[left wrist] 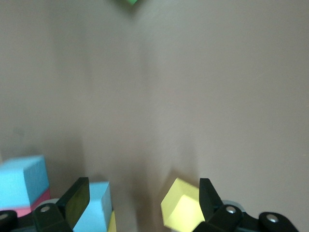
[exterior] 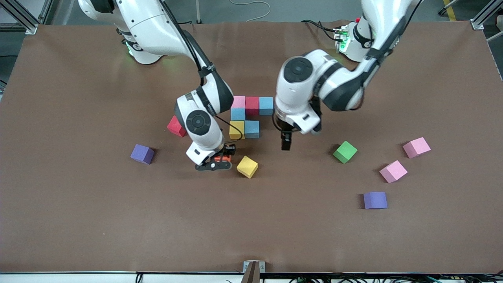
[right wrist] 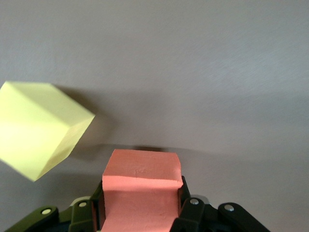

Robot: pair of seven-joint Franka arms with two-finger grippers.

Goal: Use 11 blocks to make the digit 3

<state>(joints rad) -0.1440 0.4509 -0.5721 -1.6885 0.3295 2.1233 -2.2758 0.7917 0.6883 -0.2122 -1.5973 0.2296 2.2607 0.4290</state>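
Observation:
The loose green block [exterior: 345,152] [left wrist: 132,1] lies between the digit 3 cluster and the pink blocks, and my left gripper will close on opposite sides of it next.
The partly built digit 3 is a cluster of touching blocks: pink [exterior: 238,102], red [exterior: 252,105] and light blue [exterior: 266,105] in a row, then light blue [exterior: 237,114], yellow [exterior: 236,129] and light blue [exterior: 251,129]. My right gripper [exterior: 218,159] is shut on an orange block [right wrist: 142,193], low over the table beside a loose yellow block [exterior: 247,166], which also shows in the right wrist view [right wrist: 41,125]. My left gripper [exterior: 286,143] is open and empty beside the cluster [left wrist: 142,205]. It frames a light blue block [left wrist: 96,208] and the yellow block [left wrist: 186,205].
Loose blocks lie around: red [exterior: 177,126] and purple [exterior: 142,153] toward the right arm's end; green [exterior: 345,151], two pink [exterior: 416,147] [exterior: 393,171] and purple [exterior: 375,200] toward the left arm's end. The brown table [exterior: 251,228] is bare nearer the camera.

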